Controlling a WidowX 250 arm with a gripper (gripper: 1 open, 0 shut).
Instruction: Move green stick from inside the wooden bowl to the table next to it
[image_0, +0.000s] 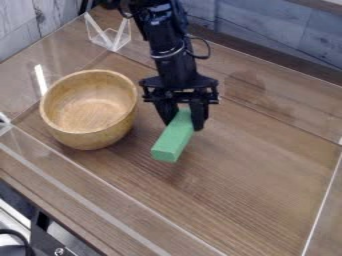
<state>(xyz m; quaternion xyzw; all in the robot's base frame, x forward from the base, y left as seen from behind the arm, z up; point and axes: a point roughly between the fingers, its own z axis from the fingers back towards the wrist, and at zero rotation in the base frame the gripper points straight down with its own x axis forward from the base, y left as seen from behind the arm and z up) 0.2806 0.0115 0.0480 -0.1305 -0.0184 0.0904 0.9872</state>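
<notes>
Next, my gripper lets go of the green stick on the bare wood (154, 144) close beside the wooden bowl, nearer its rim.
The green stick (171, 138) hangs tilted in the grip of my gripper (183, 112), which is shut on its upper end. Its lower end points toward the front left, close to the table (254, 160); whether it touches the wood I cannot tell. The wooden bowl (88, 108) stands to the left of the stick, empty, a short gap away from it. My black arm comes down from the top of the picture to the gripper.
Low clear plastic walls (80, 190) edge the tabletop at the front and left. A clear plastic stand (107, 30) sits at the back left behind the bowl.
</notes>
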